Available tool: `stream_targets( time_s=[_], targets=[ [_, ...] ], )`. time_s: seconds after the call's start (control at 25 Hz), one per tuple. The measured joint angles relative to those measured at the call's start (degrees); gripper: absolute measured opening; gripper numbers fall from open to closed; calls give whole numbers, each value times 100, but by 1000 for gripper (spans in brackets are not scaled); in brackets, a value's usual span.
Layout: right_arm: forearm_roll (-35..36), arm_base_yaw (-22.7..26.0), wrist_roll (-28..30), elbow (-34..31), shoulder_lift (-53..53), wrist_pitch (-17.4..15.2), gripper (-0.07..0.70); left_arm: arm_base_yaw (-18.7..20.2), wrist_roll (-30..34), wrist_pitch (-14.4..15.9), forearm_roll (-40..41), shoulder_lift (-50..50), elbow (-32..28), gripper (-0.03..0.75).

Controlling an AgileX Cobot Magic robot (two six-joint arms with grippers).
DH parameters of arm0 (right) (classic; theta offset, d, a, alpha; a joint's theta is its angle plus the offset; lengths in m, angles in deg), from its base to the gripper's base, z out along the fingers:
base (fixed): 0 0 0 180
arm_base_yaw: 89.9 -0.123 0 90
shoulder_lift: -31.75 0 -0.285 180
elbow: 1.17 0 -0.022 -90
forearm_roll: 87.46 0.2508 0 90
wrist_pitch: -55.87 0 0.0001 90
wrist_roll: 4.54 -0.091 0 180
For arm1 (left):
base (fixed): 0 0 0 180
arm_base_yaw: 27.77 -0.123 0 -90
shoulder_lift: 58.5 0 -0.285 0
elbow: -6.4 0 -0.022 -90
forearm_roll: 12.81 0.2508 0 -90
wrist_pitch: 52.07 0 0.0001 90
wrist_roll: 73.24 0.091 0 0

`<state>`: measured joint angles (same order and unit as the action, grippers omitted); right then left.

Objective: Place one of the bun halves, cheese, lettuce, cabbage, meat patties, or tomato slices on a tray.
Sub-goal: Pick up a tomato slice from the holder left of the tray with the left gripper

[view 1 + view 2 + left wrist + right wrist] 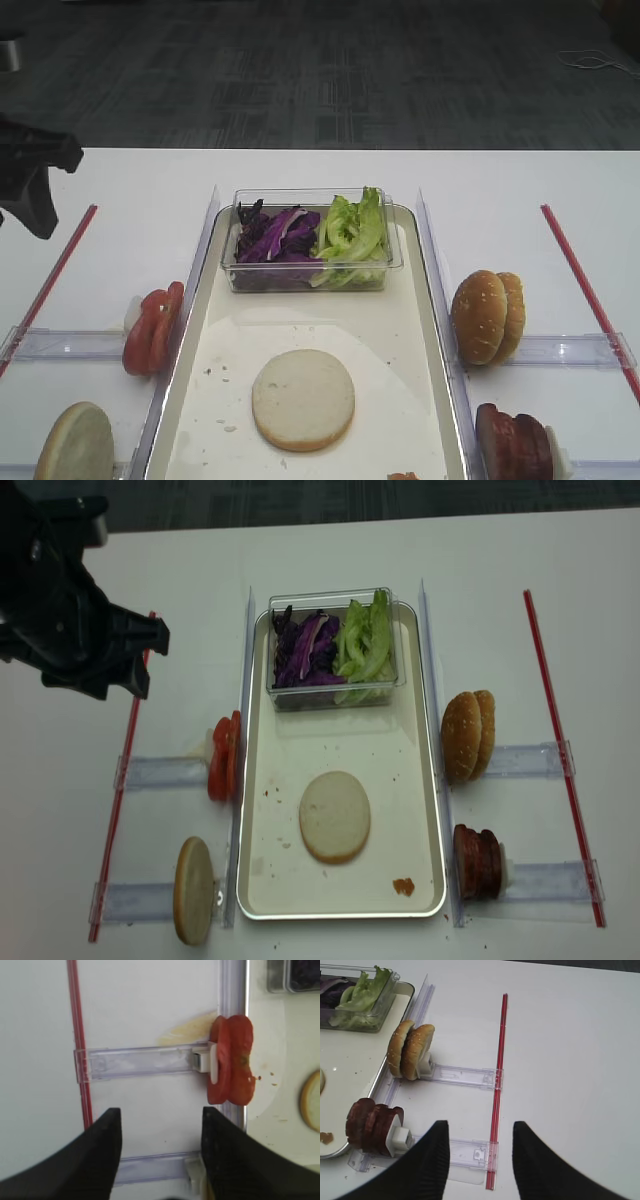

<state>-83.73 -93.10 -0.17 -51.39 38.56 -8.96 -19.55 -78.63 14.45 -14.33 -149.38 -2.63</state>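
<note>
My left gripper will move in and close on the top edge of the tomato slices (pixel 232 748) (pixel 237 1052) that are standing beside the cream tray.
One pale bun half (pixel 303 399) lies cut face up on the cream tray (pixel 400 330). A clear tub at the tray's far end holds purple cabbage (pixel 275 238) and green lettuce (pixel 352 232). Tomato slices (pixel 231 1066) stand on edge left of the tray. My left gripper (pixel 161 1115) hovers open and empty over the table just left of them. Two bun halves (pixel 410 1050) and the meat patties (pixel 372 1125) stand on edge right of the tray. My right gripper (pixel 480 1127) is open and empty, well away from the patties. Cheese is out of view.
Another bun half (pixel 193 890) stands at the front left. Clear plastic rails (pixel 160 772) hold the upright food. Red strips (pixel 548 700) run along both sides of the table. The left arm (pixel 75 620) hangs over the far left. A brown crumb (pixel 403 886) lies on the tray.
</note>
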Motion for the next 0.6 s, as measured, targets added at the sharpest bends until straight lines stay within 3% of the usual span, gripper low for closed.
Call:
stream_targets(
  time_s=[0.6],
  targets=[
    [0, 0, 0, 0, 0, 0, 326, 1268, -753, -325, -11, -497, 111, 342]
  ],
)
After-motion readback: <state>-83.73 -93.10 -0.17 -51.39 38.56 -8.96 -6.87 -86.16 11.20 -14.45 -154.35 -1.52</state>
